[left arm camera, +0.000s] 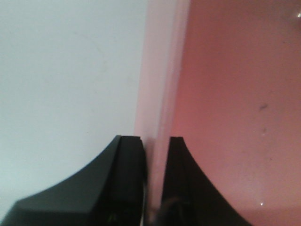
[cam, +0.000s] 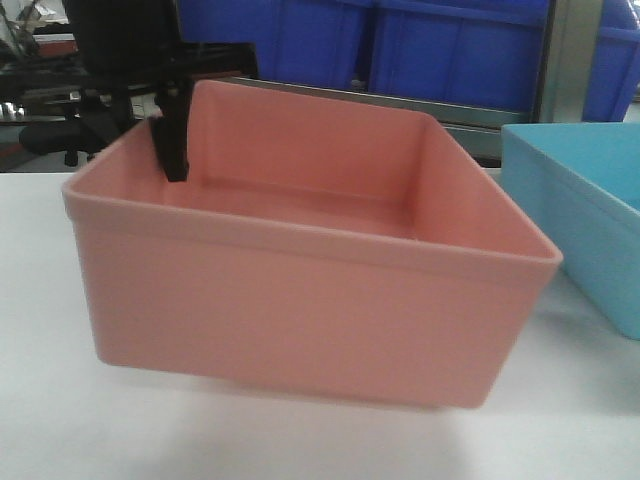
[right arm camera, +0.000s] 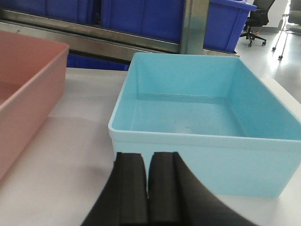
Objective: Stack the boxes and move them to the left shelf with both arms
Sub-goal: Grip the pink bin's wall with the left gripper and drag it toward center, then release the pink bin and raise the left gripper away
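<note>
My left gripper will release the salmon-pink box flat on the white table (cam: 342,318) next to the light cyan-blue box.
The salmon-pink box (cam: 300,290) fills the middle of the front view on the white table (cam: 60,430). My left gripper (left arm camera: 155,141) is shut on its left wall (left arm camera: 157,70), one finger outside and one finger (cam: 177,140) inside the box. The light cyan-blue box (right arm camera: 202,117) stands to the right of the pink box (right arm camera: 23,94), a gap apart. My right gripper (right arm camera: 148,155) is shut with nothing in it, just in front of the cyan box's near wall at its left corner. The left shelf is out of view.
Dark blue bins (cam: 440,50) sit on a steel rack (right arm camera: 94,40) right behind the table. An upright steel post (right arm camera: 195,23) rises behind the cyan box (cam: 580,220). Office chairs (right arm camera: 256,19) stand at the far right.
</note>
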